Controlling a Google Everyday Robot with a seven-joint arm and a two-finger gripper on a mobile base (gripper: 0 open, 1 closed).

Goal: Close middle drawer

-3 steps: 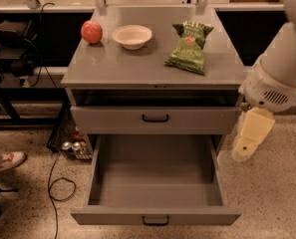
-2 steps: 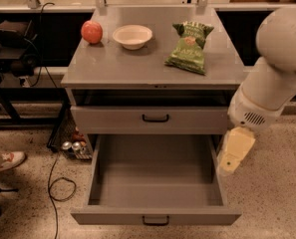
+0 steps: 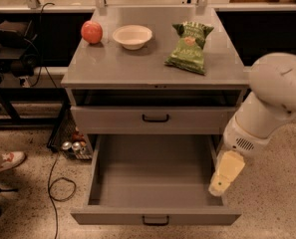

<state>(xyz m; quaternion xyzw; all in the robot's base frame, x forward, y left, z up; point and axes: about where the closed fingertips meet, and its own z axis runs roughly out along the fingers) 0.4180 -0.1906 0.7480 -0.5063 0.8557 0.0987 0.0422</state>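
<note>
The middle drawer's front panel (image 3: 219, 218) is next for my gripper. It should go there and close at the end nearest my arm, away from the black handle.
The middle drawer (image 3: 155, 176) is pulled far out of the grey cabinet (image 3: 152, 66) and is empty inside. Its low front (image 3: 112, 216) faces me, with a small black handle (image 3: 155, 220) at the centre. Above it, the taller-fronted top drawer (image 3: 155, 118) stands slightly out. The lowest drawer is hidden under the open one. My gripper (image 3: 225, 176), pale yellow on a white arm (image 3: 269, 98), hangs at the middle drawer's right side wall, near its front right corner and behind the front panel.
On the cabinet top lie a red apple (image 3: 91, 32), a white bowl (image 3: 132, 36) and a green chip bag (image 3: 190, 48). Cans (image 3: 72, 146) and cables (image 3: 55, 183) lie on the floor at left. A person's shoe (image 3: 3, 162) is at far left.
My arm has swung left and down, bringing the gripper from beside the cabinet's right side to the middle drawer's right wall. The drawers have not moved.
</note>
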